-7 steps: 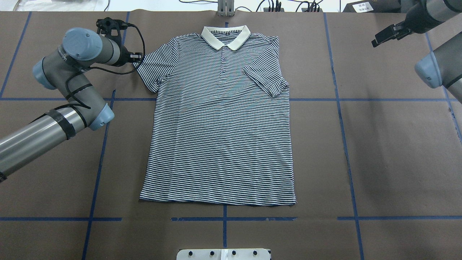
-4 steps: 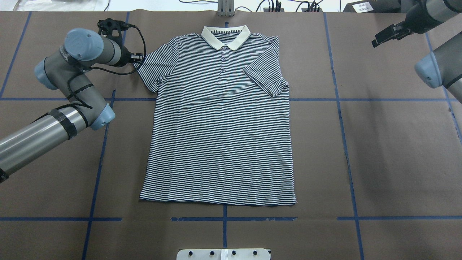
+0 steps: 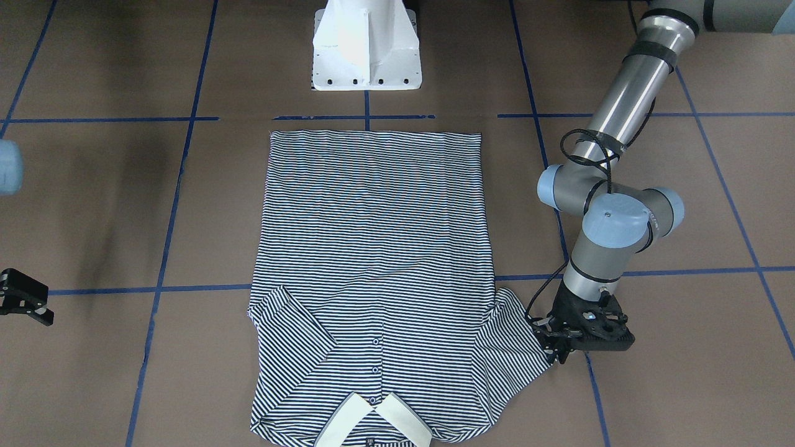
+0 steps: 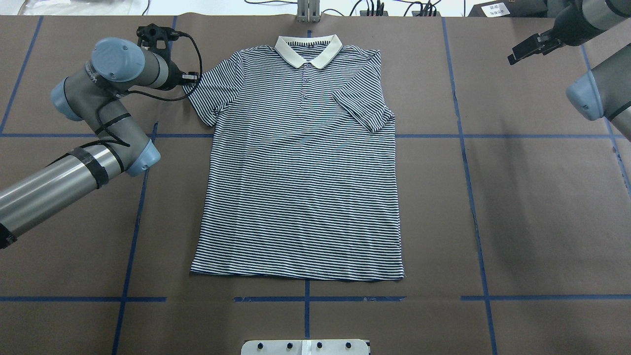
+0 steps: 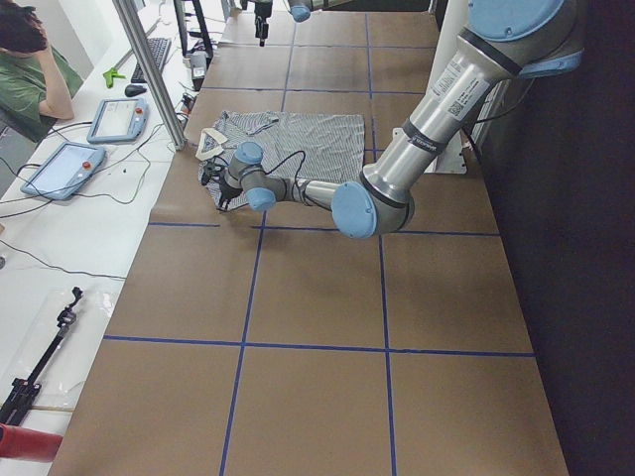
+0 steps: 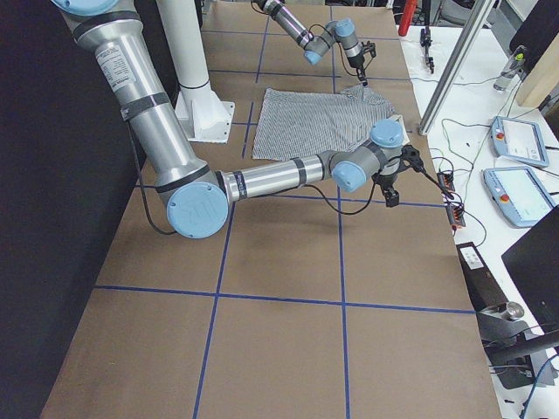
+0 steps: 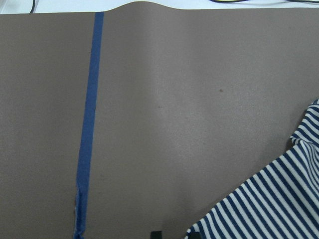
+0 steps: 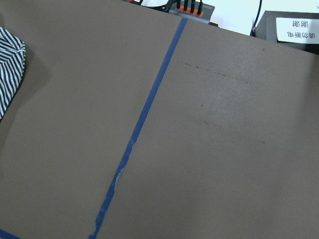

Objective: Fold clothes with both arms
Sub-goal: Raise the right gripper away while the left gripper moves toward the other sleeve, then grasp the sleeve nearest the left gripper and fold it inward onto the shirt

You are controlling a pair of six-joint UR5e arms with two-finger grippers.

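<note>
The robot's left gripper needs to release the cuff of the spread sleeve on the striped polo shirt's chest [image 3: 427,345], next to the buttons.
The striped polo shirt [image 4: 300,172] lies flat and face up on the brown table, with its cream collar [image 4: 309,49] at the far edge. In the overhead view its right-hand sleeve [image 4: 365,111] is folded in onto the chest, and its left-hand sleeve [image 4: 212,93] is spread out. My left gripper [image 4: 191,77] is low at the outer edge of that spread sleeve and is closing; it also shows in the front view [image 3: 554,351]. The left wrist view shows the sleeve's edge [image 7: 269,204] at the bottom right. My right gripper [image 4: 523,51] is open, empty and raised, far off at the table's far right.
The white pedestal base [image 3: 366,46] stands at the near edge behind the shirt's hem. Blue tape lines [image 4: 463,148] cross the brown table. A metal post [image 4: 308,12], cables and a box [image 4: 495,9] sit along the far edge. An operator [image 5: 30,59] sits beyond it.
My left arm has shifted a little to the right, bringing its gripper closer onto the sleeve's edge. The shirt and the right arm have not moved.
</note>
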